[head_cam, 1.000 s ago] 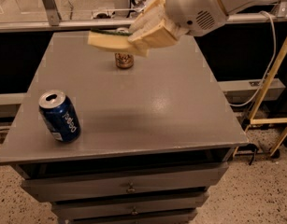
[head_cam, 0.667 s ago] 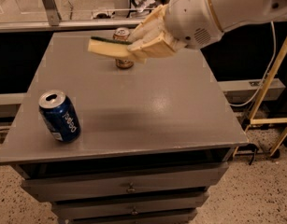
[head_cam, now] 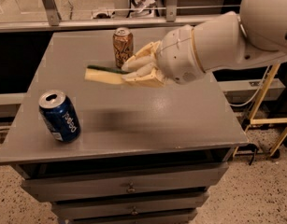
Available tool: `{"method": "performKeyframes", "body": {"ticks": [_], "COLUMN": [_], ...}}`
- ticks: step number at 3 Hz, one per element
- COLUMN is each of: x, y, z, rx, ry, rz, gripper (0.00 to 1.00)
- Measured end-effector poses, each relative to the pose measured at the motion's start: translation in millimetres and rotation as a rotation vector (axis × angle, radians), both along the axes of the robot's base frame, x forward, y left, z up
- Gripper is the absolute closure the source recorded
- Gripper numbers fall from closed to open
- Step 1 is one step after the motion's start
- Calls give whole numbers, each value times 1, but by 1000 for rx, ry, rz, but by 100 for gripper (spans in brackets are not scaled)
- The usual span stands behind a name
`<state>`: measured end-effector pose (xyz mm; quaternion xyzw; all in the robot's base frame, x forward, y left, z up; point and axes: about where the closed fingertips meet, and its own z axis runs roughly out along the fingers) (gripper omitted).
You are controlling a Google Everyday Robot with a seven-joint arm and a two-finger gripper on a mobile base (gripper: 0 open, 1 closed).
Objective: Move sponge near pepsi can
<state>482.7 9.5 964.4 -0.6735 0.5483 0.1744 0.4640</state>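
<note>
The robot's gripper will release the sponge on the grey table [head_cam: 105, 110] next to the pepsi can, on the gripper's side.
The sponge [head_cam: 104, 74], pale yellow foam with a thin dark green top, is held flat in the air above the middle of the grey table [head_cam: 180, 120]. My gripper [head_cam: 133, 73] is shut on its right end, and its cream fingers [head_cam: 139, 62] clamp it from above and below. The pepsi can [head_cam: 59, 115], dark blue with a silver top, stands near the table's front left edge, to the lower left of the sponge and apart from it. The sponge casts a shadow on the table just right of the can.
A gold-brown can [head_cam: 123, 47] stands at the back of the table, just behind the gripper. The large white arm [head_cam: 236, 36] reaches in from the right. Drawers [head_cam: 129, 188] sit below the tabletop. A yellow frame [head_cam: 267, 101] stands at the right.
The gripper has carried the sponge almost straight down, closer to the table.
</note>
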Motion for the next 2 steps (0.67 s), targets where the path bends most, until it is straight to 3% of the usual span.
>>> {"method": "performKeyframes", "body": {"ticks": [2], "x": [-9], "y": [0], "z": [-38], "rx": [10], "ry": [-30], "rz": [71], "gripper": [100]}}
